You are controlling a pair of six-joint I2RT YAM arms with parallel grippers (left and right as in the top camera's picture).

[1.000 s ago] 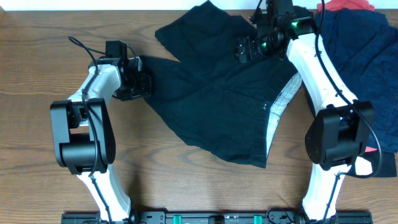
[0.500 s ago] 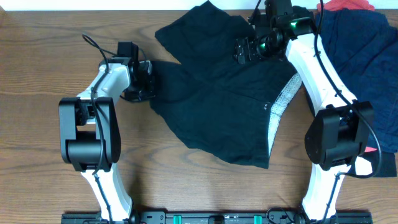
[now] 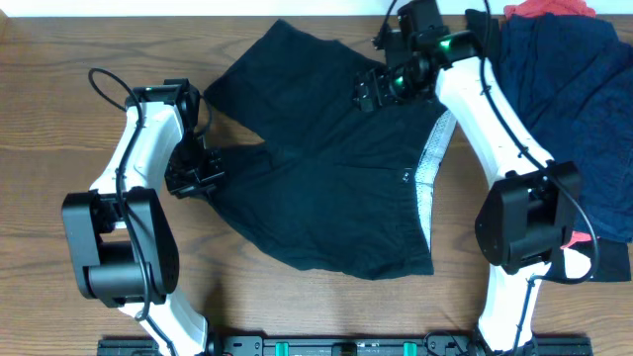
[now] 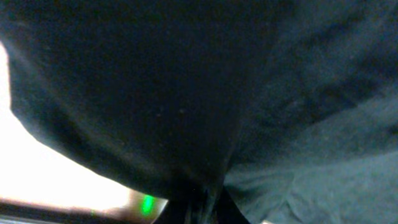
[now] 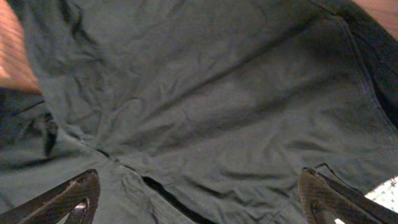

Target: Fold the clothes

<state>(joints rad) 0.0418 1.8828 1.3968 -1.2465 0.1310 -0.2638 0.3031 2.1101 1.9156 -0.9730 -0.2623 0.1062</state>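
The left gripper needs to release the edge of the black shorts, which lie spread across the table's middle, on the bare wood (image 3: 178, 223) between the arm's black elbow and the shorts.
Black shorts (image 3: 326, 188) lie spread across the middle of the table, their pale speckled waistband lining (image 3: 428, 178) showing on the right side. My left gripper (image 3: 201, 180) is shut on the shorts' left edge. In the left wrist view, black fabric (image 4: 186, 93) fills the frame, bunches at the bottom centre and hides the fingers. My right gripper (image 3: 371, 89) hangs open over the shorts' upper part. In the right wrist view it (image 5: 202, 202) spreads its two fingertips (image 5: 74, 199) wide over the wrinkled shorts (image 5: 205, 93), holding nothing.
A navy blue garment (image 3: 579, 99) lies heaped at the right edge, with a red one (image 3: 549, 8) behind it at the top. Bare wooden table (image 3: 59, 119) shows to the left and along the front.
My left gripper has shut on the shorts' left edge and moved left and toward the front, dragging the shorts with it. The right gripper has shifted slightly left, still open.
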